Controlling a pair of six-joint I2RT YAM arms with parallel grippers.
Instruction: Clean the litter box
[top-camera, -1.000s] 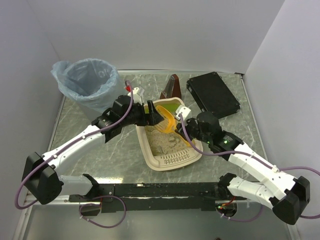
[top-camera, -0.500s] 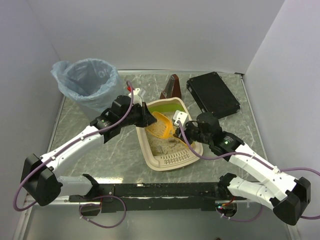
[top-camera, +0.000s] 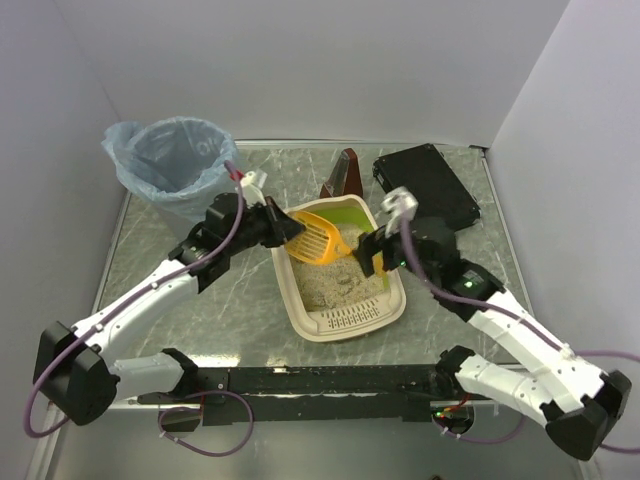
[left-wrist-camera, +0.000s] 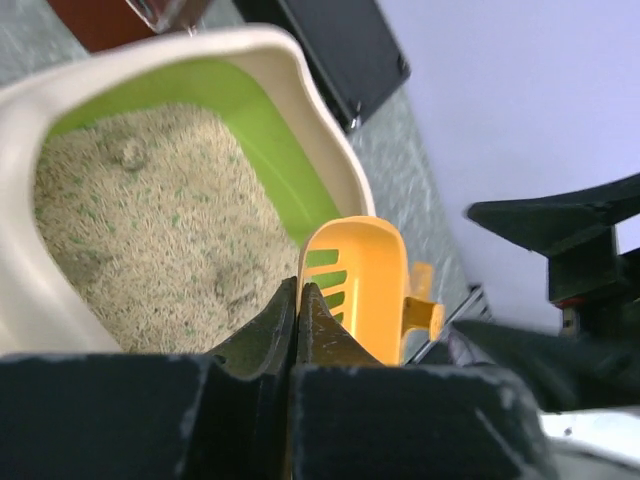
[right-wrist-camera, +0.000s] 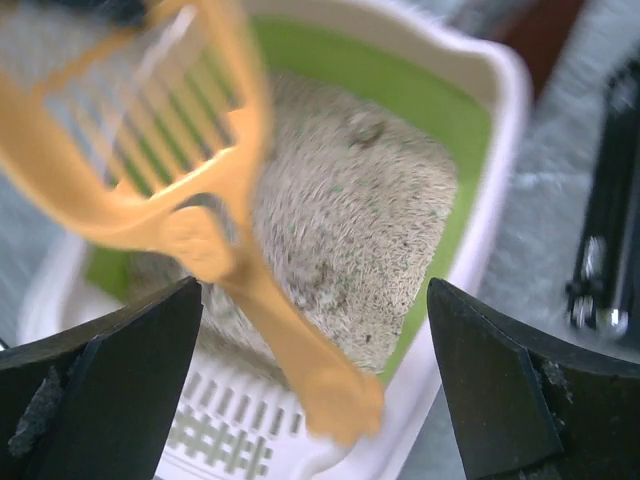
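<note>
I need to next close my right gripper on the loose end of the orange scoop's handle (top-camera: 377, 262) (right-wrist-camera: 332, 388), while my left gripper holds the side edge of the scoop.
The cream litter box (top-camera: 347, 322) with a lime-green end wall and sandy litter (top-camera: 335, 282) lies mid-table. An orange slotted scoop (top-camera: 312, 238) hangs tilted over its far end. My left gripper (top-camera: 279, 228) is shut on the scoop's side edge; in the left wrist view the jaws (left-wrist-camera: 298, 300) pinch the scoop's wall (left-wrist-camera: 365, 285) above the litter (left-wrist-camera: 150, 220). My right gripper (top-camera: 373, 252) stands open just right of the scoop. In the right wrist view its fingers (right-wrist-camera: 100, 390) are wide apart, with the blurred scoop handle (right-wrist-camera: 290, 350) loose between them over the litter box (right-wrist-camera: 500, 150).
A round bin lined with a blue bag (top-camera: 175, 160) stands at the back left. A flat black case (top-camera: 425, 188) lies at the back right, with a dark brown object (top-camera: 345, 175) beside it. Walls close in on three sides.
My left gripper shut on the scoop's edge and lifted it up and left. My right gripper let go of the scoop's handle, opened wide and drew back to the right.
</note>
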